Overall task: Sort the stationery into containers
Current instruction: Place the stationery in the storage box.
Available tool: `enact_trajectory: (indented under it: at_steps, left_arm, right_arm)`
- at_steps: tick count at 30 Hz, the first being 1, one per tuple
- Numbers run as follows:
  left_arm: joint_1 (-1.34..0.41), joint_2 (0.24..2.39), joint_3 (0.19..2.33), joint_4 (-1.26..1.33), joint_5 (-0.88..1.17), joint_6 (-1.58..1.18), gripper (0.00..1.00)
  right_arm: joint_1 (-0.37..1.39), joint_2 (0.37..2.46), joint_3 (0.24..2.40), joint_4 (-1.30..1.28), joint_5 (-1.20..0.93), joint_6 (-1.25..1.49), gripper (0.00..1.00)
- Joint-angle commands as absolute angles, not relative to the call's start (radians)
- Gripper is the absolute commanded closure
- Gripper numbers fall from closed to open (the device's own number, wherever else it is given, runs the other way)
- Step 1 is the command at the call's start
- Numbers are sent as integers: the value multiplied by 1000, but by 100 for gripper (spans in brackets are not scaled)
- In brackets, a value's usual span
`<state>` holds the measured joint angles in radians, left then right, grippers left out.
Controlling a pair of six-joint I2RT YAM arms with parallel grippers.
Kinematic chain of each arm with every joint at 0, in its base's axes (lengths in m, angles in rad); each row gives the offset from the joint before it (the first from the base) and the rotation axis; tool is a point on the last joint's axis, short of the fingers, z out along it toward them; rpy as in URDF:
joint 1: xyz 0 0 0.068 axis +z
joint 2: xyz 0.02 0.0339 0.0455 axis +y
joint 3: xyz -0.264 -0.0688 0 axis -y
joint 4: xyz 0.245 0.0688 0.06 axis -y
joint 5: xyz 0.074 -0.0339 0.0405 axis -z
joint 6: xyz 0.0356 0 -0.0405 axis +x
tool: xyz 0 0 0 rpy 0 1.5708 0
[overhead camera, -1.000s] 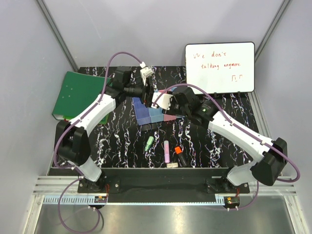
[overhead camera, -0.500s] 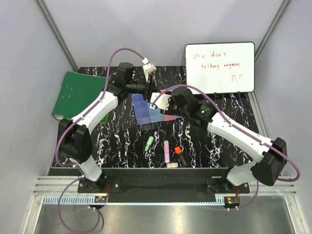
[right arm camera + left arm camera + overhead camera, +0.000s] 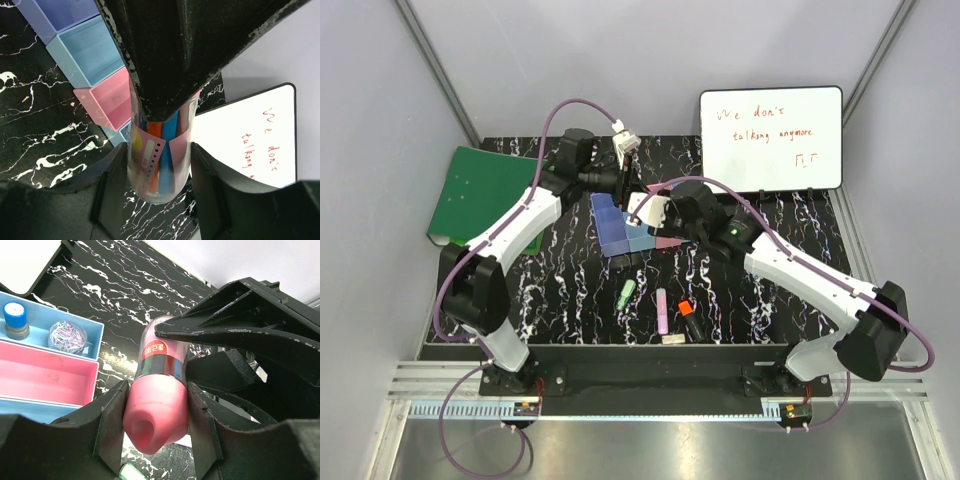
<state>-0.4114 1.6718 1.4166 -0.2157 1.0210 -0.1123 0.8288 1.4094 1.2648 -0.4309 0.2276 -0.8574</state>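
Note:
The pink-capped tube, now held over the row of containers, will be released by my left gripper in the pink bin's far end (image 3: 660, 201) (image 3: 11, 376), across from the blue-capped bottle.
Both grippers meet over the row of containers (image 3: 620, 235). My left gripper (image 3: 157, 426) is shut on the pink cap of the pink-capped tube (image 3: 159, 390). My right gripper (image 3: 159, 175) is closed against the sides of the tube's clear body (image 3: 160, 160), which shows orange and blue sticks inside. In the top view the left gripper (image 3: 625, 185) and the right gripper (image 3: 642, 208) hide the tube. The blue-capped bottle (image 3: 14, 320) and the clear round jar (image 3: 67, 335) sit in an end bin. The pink bin (image 3: 45, 380) is empty.
A green highlighter (image 3: 626, 292), a pink highlighter (image 3: 662, 310), an orange-capped marker (image 3: 688, 318) and a beige eraser (image 3: 673, 339) lie on the near table. A green binder (image 3: 485, 195) lies at the left. A whiteboard (image 3: 770, 138) stands at the back right.
My right gripper has barely moved and still sits round the tube. The left wrist has turned slightly.

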Motion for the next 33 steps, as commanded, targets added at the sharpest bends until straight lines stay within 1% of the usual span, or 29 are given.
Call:
enact_trajectory:
  at_steps: [1, 2, 4, 8, 13, 17, 18, 19, 21, 27, 30, 33]
  left_arm:
    - [-419, 1646, 1450, -207, 1058, -78, 94]
    - [-419, 1643, 1453, -227, 1051, -71, 94]
    - [-419, 1637, 1451, -247, 1039, -46, 94]
    - [-419, 1621, 1444, -297, 1011, -9, 100]
    - [-417, 1612, 1457, -376, 951, 82, 100]
    - [-413, 1621, 1526, -517, 853, 202, 100]
    - [-411, 1627, 1540, -543, 832, 248, 100]
    - [-411, 1638, 1555, -584, 800, 271, 100]
    - [-408, 1646, 1588, -609, 772, 311, 100]
    - [-407, 1698, 1667, -663, 674, 368, 100]
    - [-410, 1767, 1749, -698, 626, 403, 100]
    - [-432, 1848, 1853, -730, 528, 474, 100]
  right_arm:
    - [838, 1391, 1266, -374, 241, -873, 35]
    - [838, 1396, 1266, -374, 241, -871, 29]
    - [838, 1399, 1270, -374, 235, -862, 28]
    - [838, 1404, 1279, -376, 229, -848, 23]
    - [836, 1404, 1292, -383, 235, -845, 19]
    - [835, 1382, 1290, -385, 267, -842, 17]
    - [831, 1370, 1286, -376, 275, -832, 12]
    - [830, 1362, 1282, -364, 284, -822, 3]
    - [822, 1338, 1266, -313, 313, -810, 0]
    - [764, 1310, 1256, -186, 416, -749, 0]
    - [701, 1324, 1278, -155, 488, -703, 0]
    - [658, 1333, 1285, -156, 531, -706, 0]
